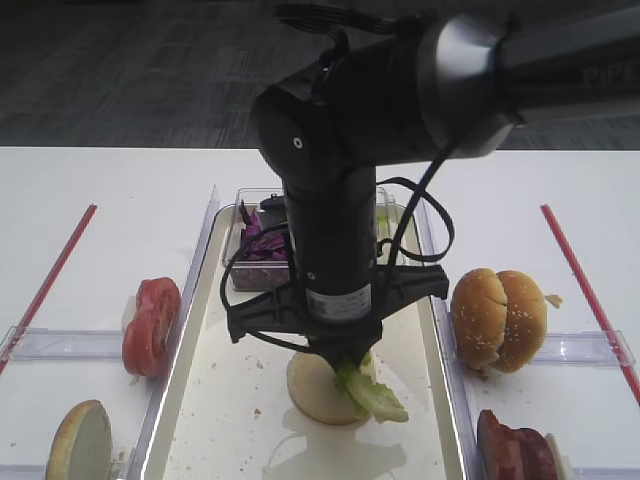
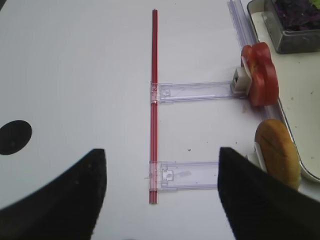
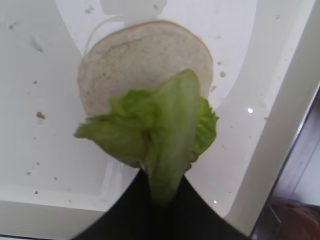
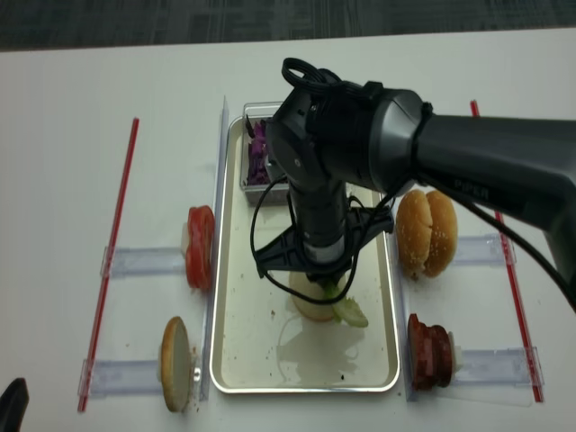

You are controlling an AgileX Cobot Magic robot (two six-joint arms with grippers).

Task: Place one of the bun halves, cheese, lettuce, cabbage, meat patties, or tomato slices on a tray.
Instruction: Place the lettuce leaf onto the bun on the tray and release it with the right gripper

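My right gripper is going to release the lettuce leaf on top of the bun half (image 4: 319, 288) (image 3: 152, 95) that is lying on the cream tray.
My right gripper (image 3: 162, 185) is shut on a light green lettuce (image 3: 160, 125) leaf, which hangs from its black fingers. The leaf droops over the near edge of a bun half (image 3: 145, 55) lying cut face up on the cream tray (image 4: 252, 351). In the exterior high view the lettuce (image 1: 372, 388) reaches the bun half (image 1: 315, 390) under the arm; whether it rests on it I cannot tell. My left gripper (image 2: 161, 150) stands open over bare table at the left, with nothing between its fingers.
Tomato slices (image 1: 150, 325) and another bun half (image 1: 80, 440) stand on edge left of the tray. Bun halves (image 1: 498, 318) and meat patties (image 1: 515, 448) stand on its right. Purple cabbage (image 1: 262, 240) fills a clear box at the tray's far end. Red strips (image 1: 50, 275) flank both sides.
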